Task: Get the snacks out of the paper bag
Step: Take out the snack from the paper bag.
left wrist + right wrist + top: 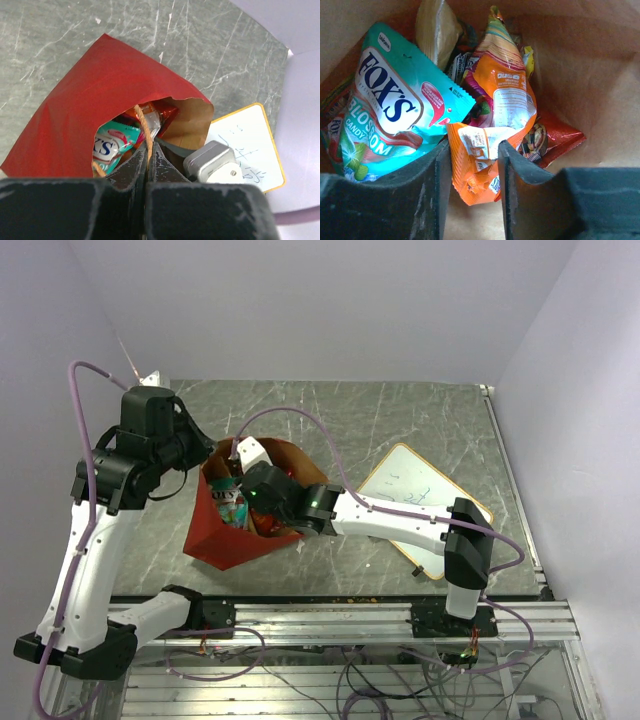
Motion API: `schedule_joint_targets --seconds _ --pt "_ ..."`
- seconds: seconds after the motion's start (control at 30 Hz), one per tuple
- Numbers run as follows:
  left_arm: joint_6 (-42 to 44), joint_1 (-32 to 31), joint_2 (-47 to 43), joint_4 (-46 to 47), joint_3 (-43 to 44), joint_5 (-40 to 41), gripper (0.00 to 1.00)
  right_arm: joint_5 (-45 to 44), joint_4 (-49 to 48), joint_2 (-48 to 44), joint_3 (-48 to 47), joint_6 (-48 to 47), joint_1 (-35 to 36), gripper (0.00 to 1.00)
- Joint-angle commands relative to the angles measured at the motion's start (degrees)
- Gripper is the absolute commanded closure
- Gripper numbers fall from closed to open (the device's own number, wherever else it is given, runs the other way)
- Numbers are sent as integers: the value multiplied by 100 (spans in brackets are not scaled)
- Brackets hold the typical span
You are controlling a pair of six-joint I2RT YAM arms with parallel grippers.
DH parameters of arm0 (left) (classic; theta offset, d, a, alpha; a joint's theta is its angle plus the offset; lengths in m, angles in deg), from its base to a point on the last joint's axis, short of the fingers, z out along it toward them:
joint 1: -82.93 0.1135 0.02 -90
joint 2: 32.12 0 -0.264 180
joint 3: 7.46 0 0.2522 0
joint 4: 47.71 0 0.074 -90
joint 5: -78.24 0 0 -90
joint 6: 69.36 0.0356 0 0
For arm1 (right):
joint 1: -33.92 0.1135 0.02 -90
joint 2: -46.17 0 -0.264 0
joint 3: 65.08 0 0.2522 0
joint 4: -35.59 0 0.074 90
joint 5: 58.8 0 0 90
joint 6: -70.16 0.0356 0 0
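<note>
My right gripper's fingers are resting wide across the crumpled end of the orange packet, so I will close them and pinch just below the packet's white label [481,163] before I lift it.
The paper bag [215,535], red outside and brown inside, stands open on the table. My left gripper [207,462] is shut on its orange string handle [146,131] at the bag's rim [150,75]. My right gripper [252,502] reaches inside the bag. In the right wrist view its jaws [474,160] are still open around the crumpled lower end of an orange packet [495,100]. A teal candy packet [395,115] lies left of it, a red packet [560,137] to the right, and a pale packet [436,30] behind. The teal packet [112,145] also shows in the left wrist view.
A white whiteboard [420,495] with a yellow edge lies right of the bag, partly under the right arm [400,525]. The grey marble table [400,420] runs to walls at the back and sides. A metal rail [330,615] lines the near edge.
</note>
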Motion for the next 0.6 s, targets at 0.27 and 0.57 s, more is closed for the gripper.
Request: schedule_joint_targets --seconds 0.27,0.57 --pt "-624 7 -275 43 -226 -297 93 -31 -898 -494 667 192 -329 95" --pt "-498 7 -271 447 -380 -676 93 350 -1027 -283 589 296 -420 46"
